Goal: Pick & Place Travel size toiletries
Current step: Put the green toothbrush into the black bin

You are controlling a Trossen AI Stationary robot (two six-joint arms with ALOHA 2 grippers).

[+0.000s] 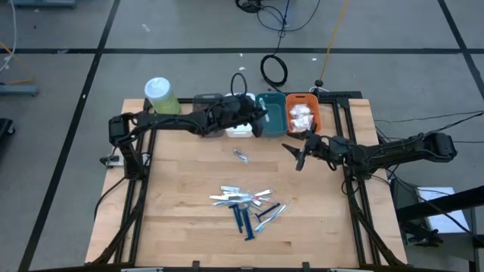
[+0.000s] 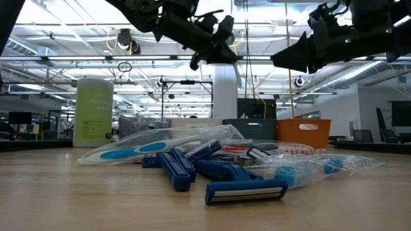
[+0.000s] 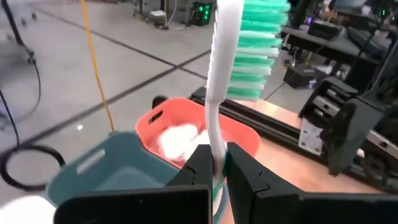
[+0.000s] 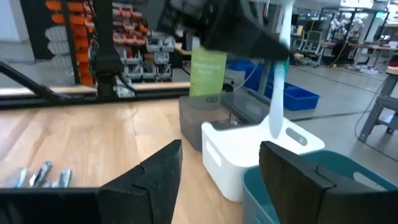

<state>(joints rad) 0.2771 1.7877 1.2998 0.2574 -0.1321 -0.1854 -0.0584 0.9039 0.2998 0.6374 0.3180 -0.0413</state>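
Observation:
The robot's left gripper needs to release the white toothbrush, now held above the row of bins, inside the grey bin (image 1: 215, 113), on the side next to the white bin.
My left gripper (image 1: 261, 115) hangs above the row of bins at the table's far edge, over the white bin (image 1: 240, 127) and the teal bin (image 1: 271, 115), and is shut on a white toothbrush with green bristles (image 3: 252, 46). My right gripper (image 1: 300, 156) is in the air by the orange bin (image 1: 302, 113), open, with nothing between its fingers (image 4: 155, 174). The other travel size toiletries (image 1: 246, 204), clear-wrapped sticks and dark blue razors, lie in a heap on the wood near the table's front edge. One small silvery item (image 1: 240, 155) lies alone at mid table. My left gripper pinches the toothbrush's handle (image 3: 216, 146) between its two fingers, at the handle's teal part. The brush runs on past the fingertips, bristle head farthest from them. It is lifted clear, above the teal and white bins (image 4: 273, 127).
A pale-green cylinder with a white lid (image 1: 160, 96) stands at the far left, beside the grey bin (image 1: 206, 102). The orange bin holds white pouches (image 1: 301, 115). Black frame rails (image 1: 352, 189) run along both table sides. Bare wood lies between the heap and the bins.

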